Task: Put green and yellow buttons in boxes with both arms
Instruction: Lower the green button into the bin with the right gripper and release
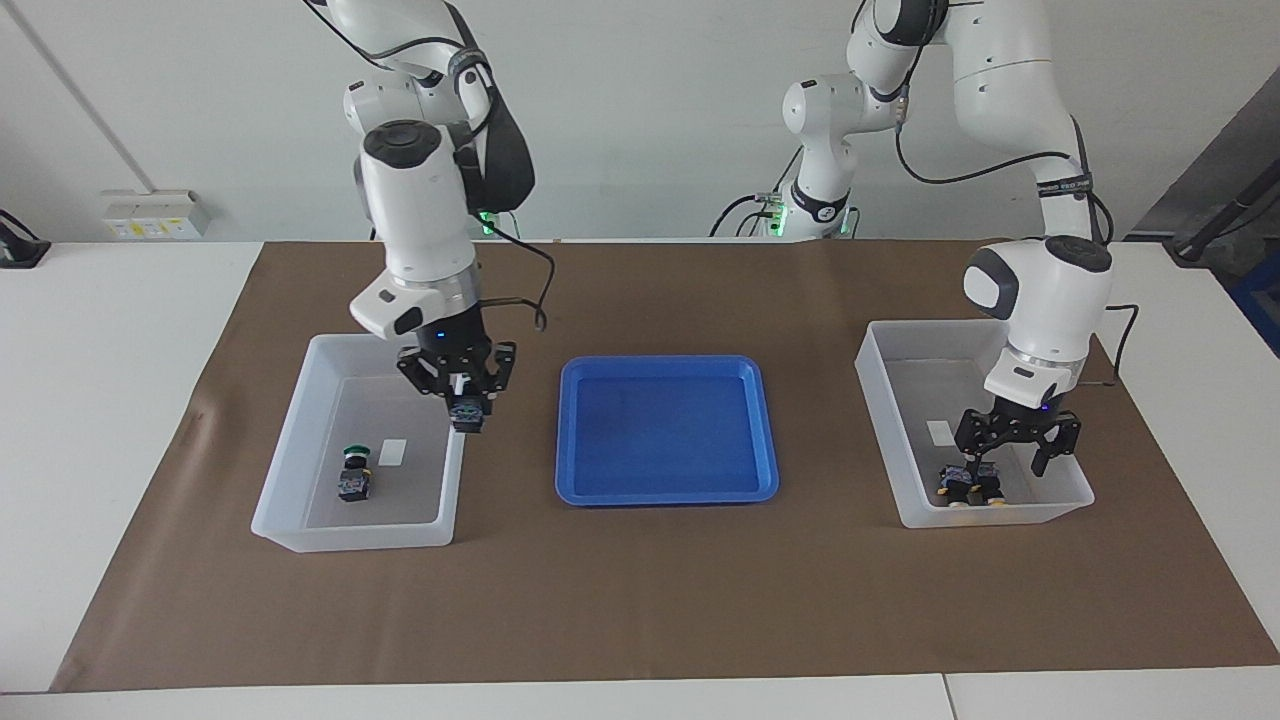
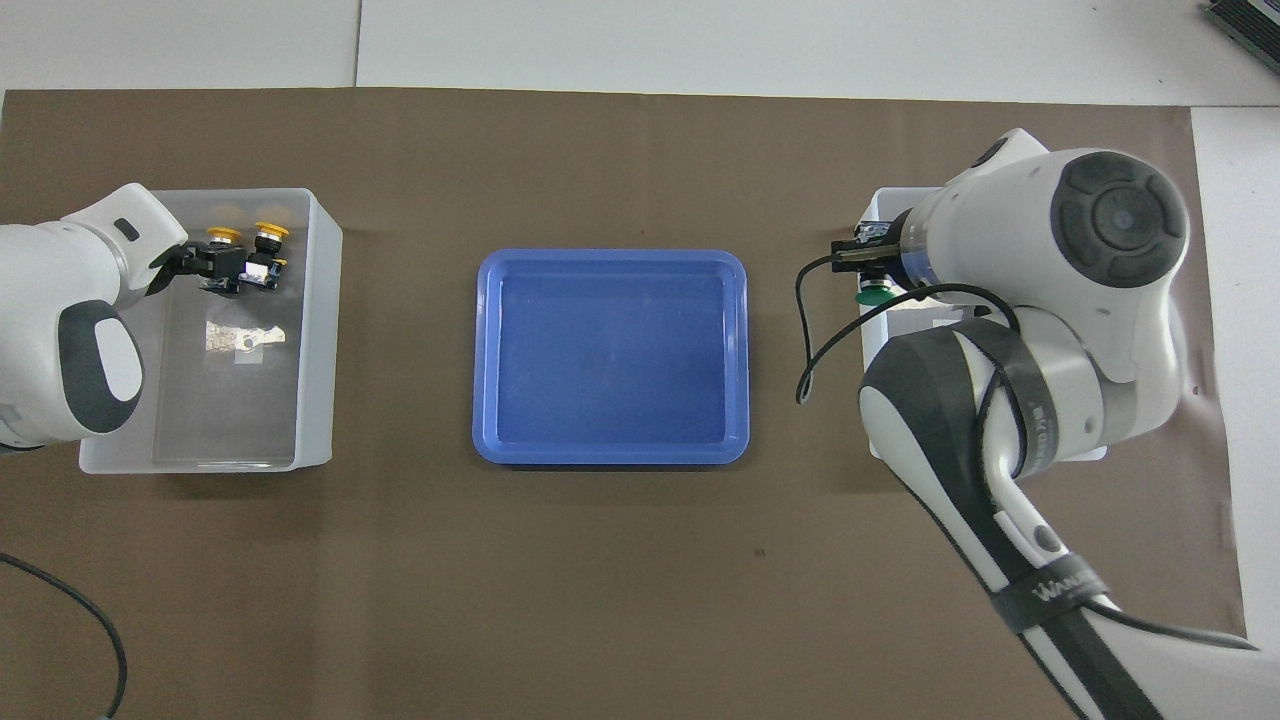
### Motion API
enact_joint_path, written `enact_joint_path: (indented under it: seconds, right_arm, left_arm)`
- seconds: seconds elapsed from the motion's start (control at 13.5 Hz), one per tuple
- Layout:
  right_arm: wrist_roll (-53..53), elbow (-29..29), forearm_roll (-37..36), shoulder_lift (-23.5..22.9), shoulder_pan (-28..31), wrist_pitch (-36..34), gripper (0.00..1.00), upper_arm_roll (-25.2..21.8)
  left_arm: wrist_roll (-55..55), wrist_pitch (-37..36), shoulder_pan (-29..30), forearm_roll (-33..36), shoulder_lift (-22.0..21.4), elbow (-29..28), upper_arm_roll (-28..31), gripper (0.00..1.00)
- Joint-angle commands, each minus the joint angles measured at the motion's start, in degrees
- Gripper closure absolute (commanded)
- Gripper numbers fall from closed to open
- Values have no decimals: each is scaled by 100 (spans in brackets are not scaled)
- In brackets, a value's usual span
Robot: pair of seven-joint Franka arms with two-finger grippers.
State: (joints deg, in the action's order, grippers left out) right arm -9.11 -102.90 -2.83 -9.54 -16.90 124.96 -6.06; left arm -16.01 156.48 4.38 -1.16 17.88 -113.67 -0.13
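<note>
The robot's right gripper will release the green button on the bottom of the box (image 2: 939,352) beneath it, next to the second green button.
My right gripper (image 1: 467,408) is shut on a green button (image 1: 467,417) and holds it in the air over the tray-side edge of the box (image 1: 290,500) at the right arm's end. Its green cap shows in the overhead view (image 2: 877,293). A second green button (image 1: 352,473) lies in that box. My left gripper (image 1: 1008,468) is open, low inside the other box (image 1: 880,400). Two yellow buttons (image 2: 225,237) (image 2: 270,232) lie side by side on that box's floor, just under its fingers.
A shallow blue tray (image 1: 665,430) sits between the two boxes with nothing in it. A brown mat (image 1: 640,600) covers the table. In the overhead view the right arm hides most of its box (image 2: 880,205).
</note>
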Motion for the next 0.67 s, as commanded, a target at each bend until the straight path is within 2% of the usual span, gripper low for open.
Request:
enact_joint_path:
  seconds: [0.0, 0.15, 0.3, 0.59]
  right_arm:
    - [900, -519, 2, 172, 607, 116, 100, 87]
    - [1060, -870, 176, 172, 810, 291, 100, 87]
    - [1340, -1414, 318, 172, 933, 878, 100, 87]
    - [1622, -2189, 327, 155, 1048, 1828, 100, 87]
  left_arm:
    - [1, -213, -25, 37, -398, -50, 4, 0]
    - [1, -1053, -34, 46, -837, -51, -22, 0]
    - [114, -2134, -288, 37, -1355, -59, -13, 0]
    - [1044, -3104, -806, 46, -2182, -269, -13, 0]
